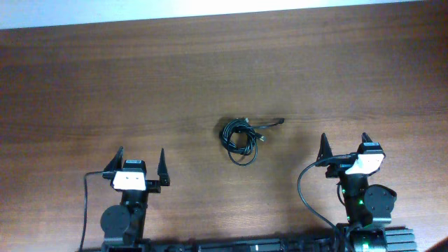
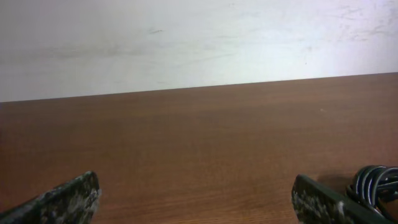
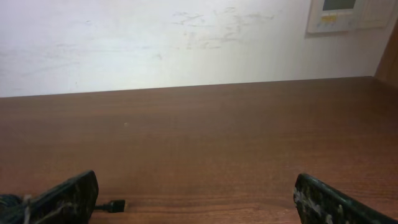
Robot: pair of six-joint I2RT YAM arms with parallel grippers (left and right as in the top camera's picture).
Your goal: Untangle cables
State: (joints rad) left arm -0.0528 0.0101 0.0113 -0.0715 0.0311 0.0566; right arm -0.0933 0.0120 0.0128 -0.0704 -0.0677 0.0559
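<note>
I should close my left gripper next on the bunched loops (image 1: 227,131) (image 2: 367,183) of the black tangle, on the side opposite the plug end that pokes out.
The cables (image 1: 239,136) lie bunched in a small black tangle at the middle of the wooden table, one plug end (image 1: 279,122) sticking out to the right. My left gripper (image 1: 140,162) is open and empty at the near left, well short of the tangle. My right gripper (image 1: 344,145) is open and empty at the near right. In the left wrist view the tangle (image 2: 376,183) shows at the lower right, past the right finger. In the right wrist view a plug end (image 3: 115,205) shows beside the left finger.
The brown wooden table (image 1: 140,84) ends at a white wall at the back (image 1: 210,10). Thicker black wires (image 1: 302,189) loop by the right arm's base, and another (image 1: 85,203) by the left arm's base.
</note>
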